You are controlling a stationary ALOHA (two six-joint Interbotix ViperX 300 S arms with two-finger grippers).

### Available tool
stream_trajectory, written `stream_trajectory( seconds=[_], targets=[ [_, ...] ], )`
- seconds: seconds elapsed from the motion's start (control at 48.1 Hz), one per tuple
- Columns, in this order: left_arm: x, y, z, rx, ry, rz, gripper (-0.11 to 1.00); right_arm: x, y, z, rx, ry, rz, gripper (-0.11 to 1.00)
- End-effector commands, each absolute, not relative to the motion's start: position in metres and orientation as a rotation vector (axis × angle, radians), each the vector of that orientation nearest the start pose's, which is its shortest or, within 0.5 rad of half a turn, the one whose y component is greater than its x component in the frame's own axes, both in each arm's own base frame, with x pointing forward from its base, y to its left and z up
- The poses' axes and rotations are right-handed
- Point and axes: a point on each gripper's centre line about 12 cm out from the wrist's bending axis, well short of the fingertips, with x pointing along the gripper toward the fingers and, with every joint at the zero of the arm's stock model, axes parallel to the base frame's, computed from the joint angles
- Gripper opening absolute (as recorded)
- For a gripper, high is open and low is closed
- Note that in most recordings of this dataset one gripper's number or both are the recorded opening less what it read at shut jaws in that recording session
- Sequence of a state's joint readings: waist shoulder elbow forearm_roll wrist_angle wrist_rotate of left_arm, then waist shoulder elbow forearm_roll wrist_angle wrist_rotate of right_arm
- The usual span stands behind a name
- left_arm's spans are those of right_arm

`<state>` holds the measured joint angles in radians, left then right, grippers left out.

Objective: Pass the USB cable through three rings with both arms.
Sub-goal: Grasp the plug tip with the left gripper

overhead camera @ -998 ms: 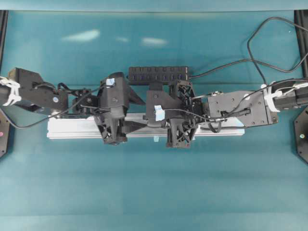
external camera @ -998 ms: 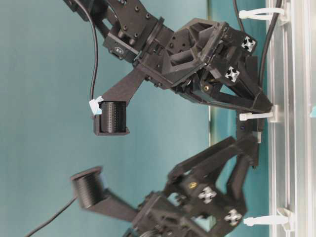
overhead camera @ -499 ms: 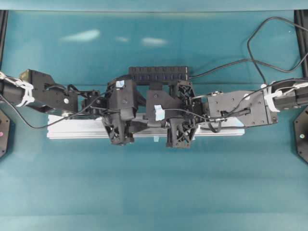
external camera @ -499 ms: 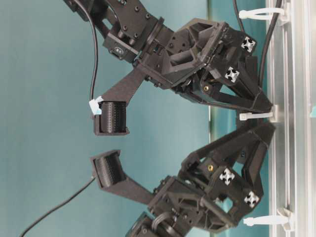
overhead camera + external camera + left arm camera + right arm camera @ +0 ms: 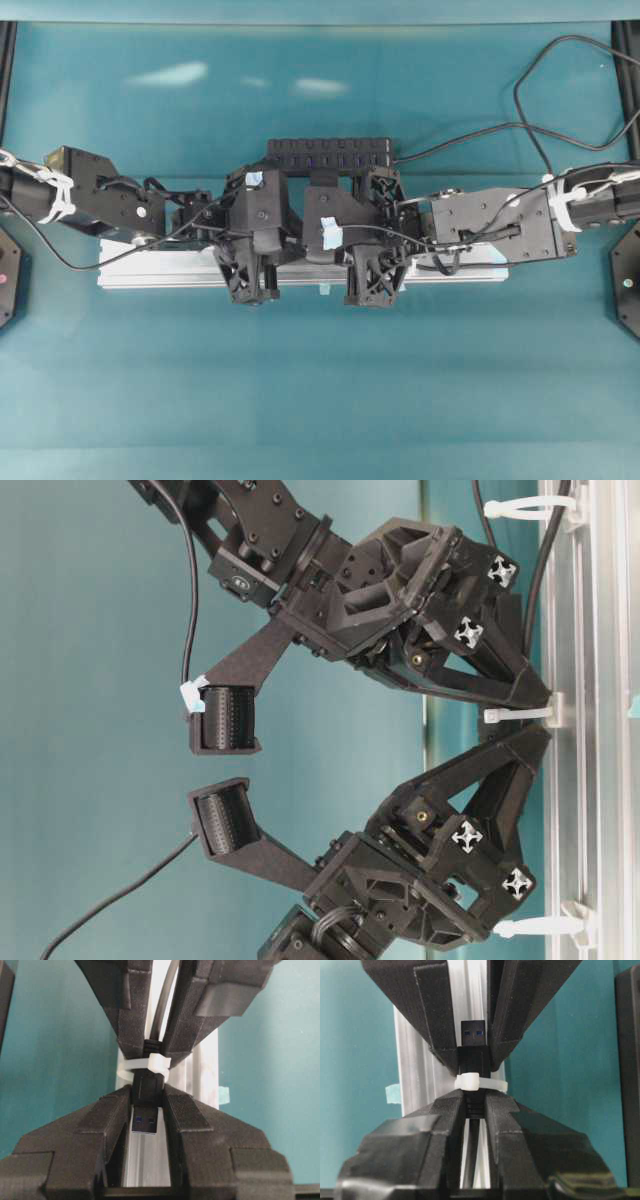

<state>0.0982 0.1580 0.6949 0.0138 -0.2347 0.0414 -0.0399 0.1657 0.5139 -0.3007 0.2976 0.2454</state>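
My right gripper is holding the collar behind the middle ring, so it should open while my left gripper pulls the plug, and then take the collar past the ring [image 5: 473, 1062].
The USB cable's black plug [image 5: 148, 1087] pokes through the middle ring [image 5: 151, 1064], its metal end [image 5: 146, 1122] pointing toward the left arm. My left gripper [image 5: 148, 1092] is shut on the plug body just past the ring. My right gripper [image 5: 475, 1104] is shut on the cable's ribbed collar on the other side of that ring [image 5: 476, 1081]. From table level the three rings [image 5: 520, 510], [image 5: 512, 716], [image 5: 540, 927] stand along the silver rail [image 5: 585, 810], and both grippers' tips meet at the middle one. The cable [image 5: 520, 110] trails off to the back right.
A black multi-port hub [image 5: 330, 155] lies just behind the rail [image 5: 150, 270]. A pale-blue tape tab [image 5: 224, 1094] sticks out from the rail's side. Both arms reach in over the rail from left and right. The teal table [image 5: 320, 390] stretches toward the front.
My left gripper has moved right along the rail to the middle ring and closed on the plug. The right arm has not moved.
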Motion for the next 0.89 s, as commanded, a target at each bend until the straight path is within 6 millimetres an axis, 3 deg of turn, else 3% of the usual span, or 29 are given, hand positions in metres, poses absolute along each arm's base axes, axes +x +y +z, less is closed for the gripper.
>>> stream_trajectory(
  seconds=[0.0, 0.416, 0.54, 0.769, 0.873],
  targets=[
    [0.401, 0.04, 0.125, 0.025, 0.602, 0.078, 0.23, 0.41, -0.023, 0.138, -0.055, 0.936, -0.093, -0.07],
    [0.399, 0.04, 0.125, 0.028, 0.603, 0.077, 0.23, 0.404, -0.019, 0.134, -0.058, 0.961, -0.088, -0.01],
    [0.396, 0.04, 0.122, 0.027, 0.619, 0.076, 0.23, 0.402, -0.019, 0.134, -0.053, 0.973, -0.092, 0.12],
    [0.386, 0.039, 0.118, 0.017, 0.646, 0.079, 0.23, 0.401, -0.019, 0.14, -0.052, 0.965, -0.096, 0.53],
    [0.383, 0.039, 0.123, 0.019, 0.638, 0.079, 0.23, 0.4, -0.02, 0.144, -0.051, 0.956, -0.097, 0.59]
  ],
)
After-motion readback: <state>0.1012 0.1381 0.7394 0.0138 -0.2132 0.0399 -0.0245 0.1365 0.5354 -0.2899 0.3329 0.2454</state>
